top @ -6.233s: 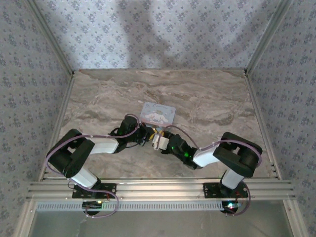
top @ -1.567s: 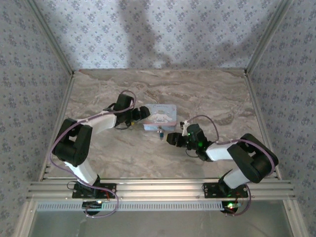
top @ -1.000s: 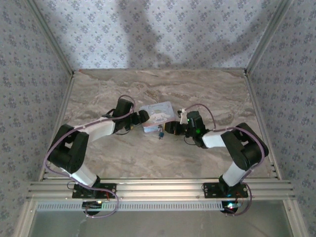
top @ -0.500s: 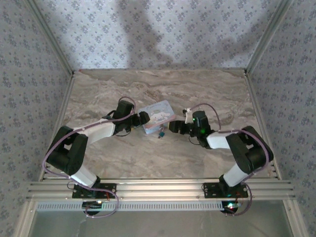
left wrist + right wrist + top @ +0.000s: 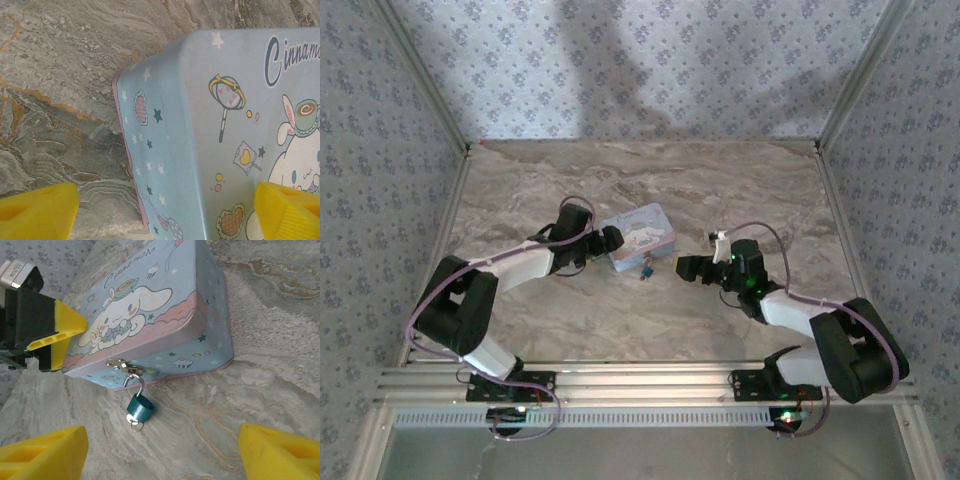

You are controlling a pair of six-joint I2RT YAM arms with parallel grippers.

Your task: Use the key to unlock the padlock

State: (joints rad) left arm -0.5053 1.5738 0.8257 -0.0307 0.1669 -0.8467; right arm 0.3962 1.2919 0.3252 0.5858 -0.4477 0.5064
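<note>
The padlock's open shackle is hooked through the hasp, so my right gripper needs to hold the padlock body (image 5: pixel 140 408) and unhook it while my left gripper keeps the box steady.
The tiny blue padlock (image 5: pixel 140 408) hangs from the hasp (image 5: pixel 119 364) on the front of the pale-blue cartoon tin box (image 5: pixel 150 315). One end of its metal shackle is free of the body. The key (image 5: pixel 134 423) sticks out of its underside. My right gripper (image 5: pixel 160 455) is open and empty, a short way back from the padlock (image 5: pixel 646 268). My left gripper (image 5: pixel 162 215) is open at the box's left end, with a corner of the box (image 5: pixel 210 125) between its fingers. Its yellow finger (image 5: pixel 65 327) rests by the lid.
The box (image 5: pixel 638 234) sits mid-table on the marble top (image 5: pixel 720 190), between my left gripper (image 5: pixel 611 238) and my right gripper (image 5: pixel 680 267). Patterned walls and metal rails (image 5: pixel 450 130) close in the table on three sides. An aluminium frame (image 5: pixel 640 385) runs along the near edge.
My right gripper has drawn back to the right, away from the padlock, leaving the key in it. The box has turned slightly. The left gripper has moved to the box's left end.
</note>
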